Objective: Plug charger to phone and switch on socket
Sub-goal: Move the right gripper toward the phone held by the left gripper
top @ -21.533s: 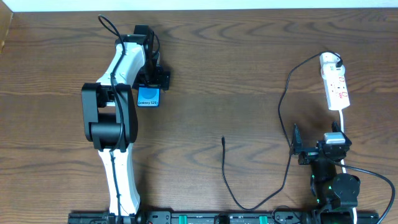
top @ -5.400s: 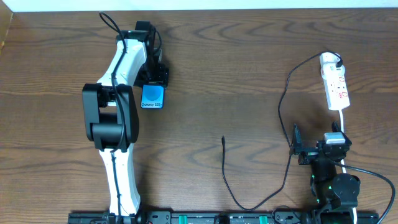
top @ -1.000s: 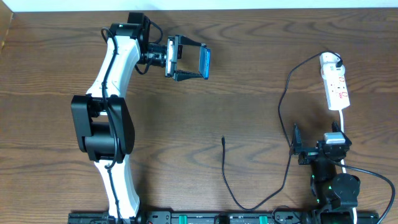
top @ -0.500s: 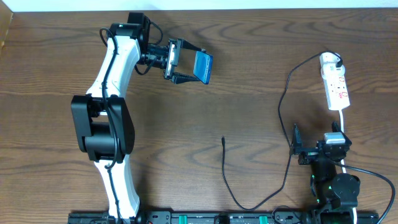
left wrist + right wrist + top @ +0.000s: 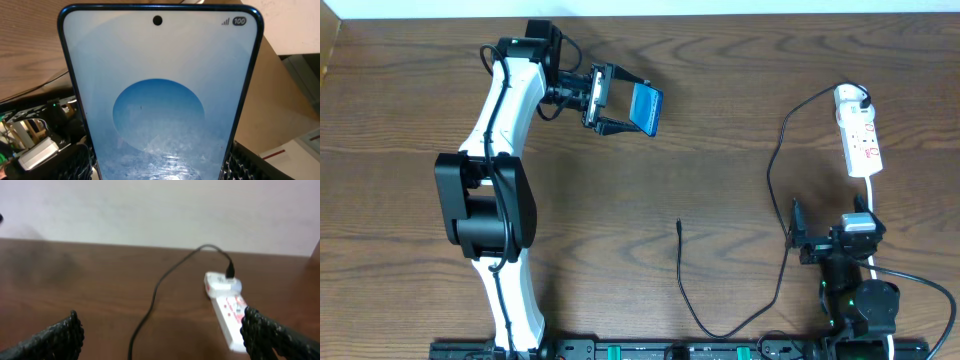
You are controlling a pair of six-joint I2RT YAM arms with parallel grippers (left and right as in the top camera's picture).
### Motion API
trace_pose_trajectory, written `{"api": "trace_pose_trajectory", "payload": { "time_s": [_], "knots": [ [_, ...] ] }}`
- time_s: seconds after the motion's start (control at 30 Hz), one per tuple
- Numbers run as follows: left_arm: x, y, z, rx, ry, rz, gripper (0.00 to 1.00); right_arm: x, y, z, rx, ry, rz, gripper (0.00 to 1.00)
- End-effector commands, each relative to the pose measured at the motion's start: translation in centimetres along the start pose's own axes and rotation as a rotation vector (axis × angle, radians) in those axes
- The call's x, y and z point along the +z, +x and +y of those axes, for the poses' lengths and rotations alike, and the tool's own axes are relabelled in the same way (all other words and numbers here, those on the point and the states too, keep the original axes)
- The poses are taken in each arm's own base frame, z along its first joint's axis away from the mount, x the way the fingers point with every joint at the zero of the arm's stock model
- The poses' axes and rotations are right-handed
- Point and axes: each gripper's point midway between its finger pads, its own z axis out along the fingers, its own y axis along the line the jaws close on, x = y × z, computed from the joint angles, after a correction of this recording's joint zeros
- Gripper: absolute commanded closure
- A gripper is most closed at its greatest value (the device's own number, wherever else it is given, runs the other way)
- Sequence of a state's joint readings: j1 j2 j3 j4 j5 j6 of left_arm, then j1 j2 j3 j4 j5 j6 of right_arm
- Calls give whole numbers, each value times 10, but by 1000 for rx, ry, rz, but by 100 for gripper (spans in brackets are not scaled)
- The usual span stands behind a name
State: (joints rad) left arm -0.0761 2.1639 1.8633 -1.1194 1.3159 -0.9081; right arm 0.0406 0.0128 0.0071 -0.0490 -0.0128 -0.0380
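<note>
My right gripper takes the phone's free edge (image 5: 658,115) next, facing away from my left gripper.
My left gripper (image 5: 628,107) is shut on the phone (image 5: 647,107) and holds it in the air at the back of the table, blue screen tilted up. In the left wrist view the phone (image 5: 159,100) fills the frame between the finger pads. The charger cable (image 5: 775,170) runs from its black plug in the white socket strip (image 5: 860,135) down round to a free connector tip (image 5: 679,223) at mid table. My right gripper (image 5: 798,240) is open and empty at the front right; its view shows the socket (image 5: 227,310) and cable (image 5: 155,300) ahead.
The socket's white cord (image 5: 873,200) runs down past the right arm's base. The table's back edge meets a white wall (image 5: 150,210). Bare wood lies between the phone and the connector tip.
Since the earliest frames the left gripper lifted the phone off the table and swung it right. In the last second the phone tilted slightly. The right arm has not moved.
</note>
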Motion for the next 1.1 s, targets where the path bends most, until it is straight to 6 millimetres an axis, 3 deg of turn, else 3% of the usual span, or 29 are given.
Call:
{"api": "trace_pose_trajectory", "payload": {
  "time_s": [0.0, 0.17, 0.37, 0.5, 0.67, 0.77, 0.97, 1.07],
  "knots": [
    [2, 24, -13, 79, 12, 26, 93, -1, -15, 4, -12, -24, -64, 1],
    [10, 28, -12, 84, -2, 38, 93, -5, -45, 11, -5, -67, -178, 1],
    [11, 29, -11, 85, -4, 39, 93, -10, -67, 13, 197, -97, -168, 1],
    [11, 27, -10, 85, -11, 28, 93, -6, -82, 16, 253, -120, -86, 1],
    [10, 8, 1, 86, -81, -81, 93, 12, -94, 26, 325, -165, 85, 1],
    [10, 0, 6, 72, -114, -128, 93, 30, -98, 39, 371, -230, 186, 1],
    [16, -8, 15, 24, -171, -194, 93, 59, -105, 100, 436, -609, 372, 1],
    [23, -5, 16, 35, -182, -186, 93, 77, -102, 116, 467, -730, 404, 1]
  ]
}}
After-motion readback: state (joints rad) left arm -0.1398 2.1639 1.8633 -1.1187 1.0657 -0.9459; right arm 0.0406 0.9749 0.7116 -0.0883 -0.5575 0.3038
